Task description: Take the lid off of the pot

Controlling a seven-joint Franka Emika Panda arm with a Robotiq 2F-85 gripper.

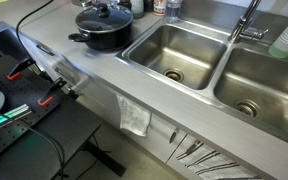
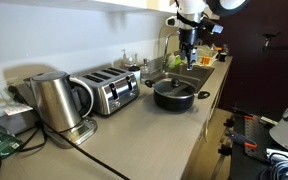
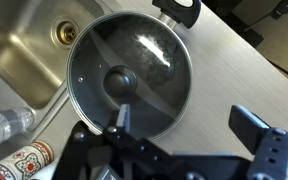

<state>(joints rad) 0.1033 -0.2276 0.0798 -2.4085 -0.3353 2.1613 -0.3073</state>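
Observation:
Next, my gripper should go to the glass lid's black knob [image 1: 102, 10] [image 3: 120, 81] and close there, because the lid lifts off the pot by it.
The black pot [image 1: 104, 40] stands on the counter next to the sink, and it also shows in an exterior view [image 2: 174, 98]. The glass lid [image 3: 144, 60] with its black knob [image 3: 119, 80] lies on the pot. The pot's short handle [image 3: 181, 10] points away from the sink. My gripper [image 3: 187, 122] is open and empty, a little above the pot. One finger is over the lid near the knob, the other over bare counter. In an exterior view the gripper [image 2: 187, 45] hangs above the pot. It is out of view in the exterior view that looks down on the sink.
A double steel sink [image 1: 174, 50] with a faucet [image 1: 246, 25] lies beside the pot, and its drain [image 3: 64, 33] shows in the wrist view. Bottles [image 3: 4, 125] stand near the sink. A toaster [image 2: 114, 92] and a kettle [image 2: 54, 100] stand further along the counter.

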